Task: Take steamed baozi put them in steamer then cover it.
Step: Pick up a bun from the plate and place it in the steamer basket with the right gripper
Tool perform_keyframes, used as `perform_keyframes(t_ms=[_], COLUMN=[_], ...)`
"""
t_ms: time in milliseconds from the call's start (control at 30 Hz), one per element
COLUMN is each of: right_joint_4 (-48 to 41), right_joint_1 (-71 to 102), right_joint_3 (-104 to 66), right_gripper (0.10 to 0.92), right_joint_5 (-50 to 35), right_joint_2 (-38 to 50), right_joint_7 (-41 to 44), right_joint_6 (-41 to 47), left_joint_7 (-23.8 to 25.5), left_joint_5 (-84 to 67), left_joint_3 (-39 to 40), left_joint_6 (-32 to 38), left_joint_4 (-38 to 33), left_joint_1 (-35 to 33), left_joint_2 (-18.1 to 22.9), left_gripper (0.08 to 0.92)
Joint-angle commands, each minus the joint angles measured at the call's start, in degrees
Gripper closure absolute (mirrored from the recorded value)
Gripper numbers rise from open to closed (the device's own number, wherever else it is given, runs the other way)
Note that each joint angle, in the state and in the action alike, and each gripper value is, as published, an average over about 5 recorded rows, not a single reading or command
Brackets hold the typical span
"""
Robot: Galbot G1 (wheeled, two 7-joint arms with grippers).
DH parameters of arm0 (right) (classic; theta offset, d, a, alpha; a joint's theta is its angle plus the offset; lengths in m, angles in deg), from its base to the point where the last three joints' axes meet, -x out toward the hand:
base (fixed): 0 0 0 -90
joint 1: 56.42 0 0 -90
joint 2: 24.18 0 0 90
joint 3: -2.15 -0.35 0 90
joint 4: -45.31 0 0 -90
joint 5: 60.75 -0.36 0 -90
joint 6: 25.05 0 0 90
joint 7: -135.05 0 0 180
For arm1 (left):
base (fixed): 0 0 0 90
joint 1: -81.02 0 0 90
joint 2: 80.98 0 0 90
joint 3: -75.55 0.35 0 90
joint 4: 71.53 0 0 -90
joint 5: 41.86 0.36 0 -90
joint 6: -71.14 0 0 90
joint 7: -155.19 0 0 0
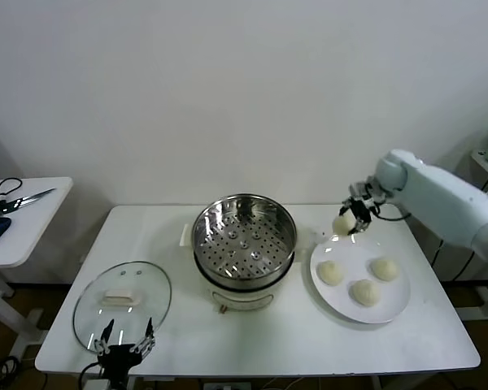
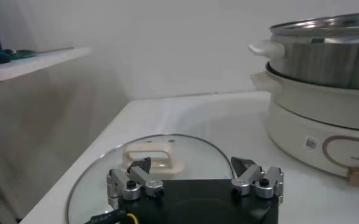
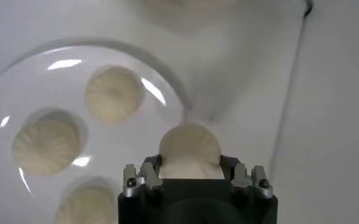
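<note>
The robot's right gripper will release the steamed baozi on the far part of the steamer's perforated tray (image 1: 247,220). The baozi is held above the white plate's rim now.
My right gripper (image 1: 347,221) is shut on a steamed baozi (image 1: 342,223), a cream-white bun held in the air over the far left rim of the white plate (image 1: 390,297). From the right wrist, the bun (image 3: 189,149) fills the gap between the fingers of the right gripper (image 3: 190,163). Three more baozi (image 1: 330,272) (image 1: 364,292) (image 1: 384,268) lie on the plate (image 3: 63,91). The steamer (image 1: 244,290), shiny steel with a perforated tray, stands empty at mid-table. My left gripper (image 1: 126,335) hangs open at the near edge of the glass lid (image 1: 98,309).
The glass lid (image 2: 106,176) lies flat at the front left of the white table (image 1: 252,341), its white handle up. From the left wrist, the steamer (image 2: 325,61) rises beyond the left gripper (image 2: 191,164). A side table (image 1: 32,223) at the left carries scissors (image 1: 20,199).
</note>
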Motion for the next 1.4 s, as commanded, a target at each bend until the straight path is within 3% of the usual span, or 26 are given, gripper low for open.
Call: perform_keyframes(t_ms=[33,200,400,933,1400], right_joint_4=[9.6,18.3,18.9,-3.6,-17.1], right_joint_1=[-22.7,-27.3,-18.0,5.5,10.5], right_joint_3=[15.6,17.9,13.3,1.1,-6.1], right_gripper=[0.372,0.37,0.37,0.372,0.372], right_joint_5=[-9.2,-10.4,-2.0,21.1,29.7], right_joint_2=[-1.0,-7.0,-13.9,-26.0,-30.5], right_joint_7=[2.5,0.1,-2.0,-6.0,-9.4], right_joint_6=[-13.6,-20.1,-24.4,-27.7,-30.3], left_joint_7=[0.0,0.1,0.1,0.0,-0.2], left_joint_5=[0.2,0.3,0.2,0.1,0.0], left_joint_3=[0.1,0.2,0.1,0.0,0.3], left_joint_6=[-0.1,-0.3,-0.3,-0.1,0.0], left_joint_4=[0.0,0.0,-0.5,-0.4,0.3], left_joint_1=[0.1,0.6,0.6,0.7,1.4], left_joint_2=[-0.2,-0.1,-0.1,0.4,0.8], left_gripper=[0.177,0.177,0.177,0.177,0.177])
